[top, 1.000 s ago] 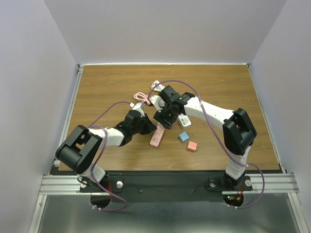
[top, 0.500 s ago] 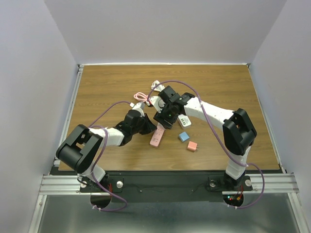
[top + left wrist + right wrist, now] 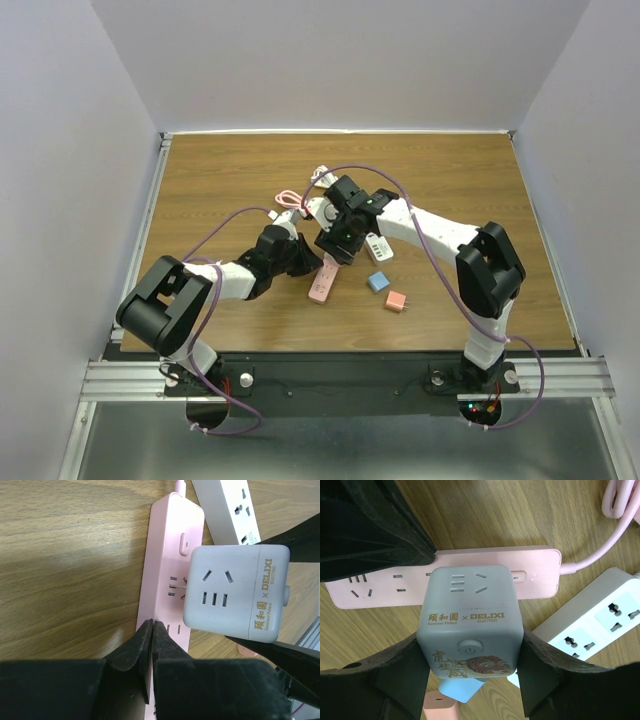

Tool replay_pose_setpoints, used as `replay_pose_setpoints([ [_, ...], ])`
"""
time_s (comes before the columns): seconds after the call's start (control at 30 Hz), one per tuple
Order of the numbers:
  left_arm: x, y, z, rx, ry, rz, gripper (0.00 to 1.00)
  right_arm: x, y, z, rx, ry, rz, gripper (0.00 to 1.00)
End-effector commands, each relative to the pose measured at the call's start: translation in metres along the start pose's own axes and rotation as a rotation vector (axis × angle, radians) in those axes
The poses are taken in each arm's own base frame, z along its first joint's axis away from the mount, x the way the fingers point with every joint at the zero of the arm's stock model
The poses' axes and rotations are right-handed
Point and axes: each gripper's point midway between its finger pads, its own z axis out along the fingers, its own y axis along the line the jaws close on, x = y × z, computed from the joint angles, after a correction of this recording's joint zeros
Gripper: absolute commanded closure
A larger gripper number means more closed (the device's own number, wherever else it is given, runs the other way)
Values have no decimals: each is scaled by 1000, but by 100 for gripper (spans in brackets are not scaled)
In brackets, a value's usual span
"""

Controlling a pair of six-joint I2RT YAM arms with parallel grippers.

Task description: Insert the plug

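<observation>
My right gripper will let go of the cube plug, now held just over the sockets, in the pink power strip's sockets [image 3: 353, 248] [image 3: 475, 576] next to the power strip's switch.
A pink power strip [image 3: 167, 572] lies on the wooden table; it also shows in the right wrist view [image 3: 535, 572] and in the top view [image 3: 323, 283]. My right gripper [image 3: 470, 662] is shut on a pale blue-grey cube plug [image 3: 470, 625] marked DELIXI. It holds the cube just over the strip's sockets; the cube's metal pins [image 3: 176, 586] reach the strip's face. The cube shows in the left wrist view [image 3: 235, 592]. My left gripper [image 3: 151, 627] is shut, its tips pressing down on the strip's left edge.
A white power strip [image 3: 600, 617] lies beside the pink one, also in the left wrist view [image 3: 225, 507]. A small blue adapter [image 3: 377, 281] and a pink adapter [image 3: 396, 301] lie near the front. The pink cord [image 3: 288, 199] coils behind the strip.
The right arm has shifted very slightly to the left with the cube. The left arm has not moved.
</observation>
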Motion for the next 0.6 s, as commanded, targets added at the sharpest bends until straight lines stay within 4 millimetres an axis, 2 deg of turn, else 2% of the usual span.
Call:
replay_pose_setpoints([
  [0.0, 34, 9, 3, -21, 135, 17, 89, -5, 25, 30, -99, 15, -24, 95],
  [0.2, 33, 7, 3, -13, 136, 20, 89, -16, 21, 37, -97, 5, -32, 95],
  [0.5, 37, 10, 4, -19, 151, 15, 89, -17, 20, 52, -114, 19, -45, 95],
  [0.57, 37, 11, 5, -22, 150, 13, 89, -11, 22, 53, -122, 30, -40, 95],
])
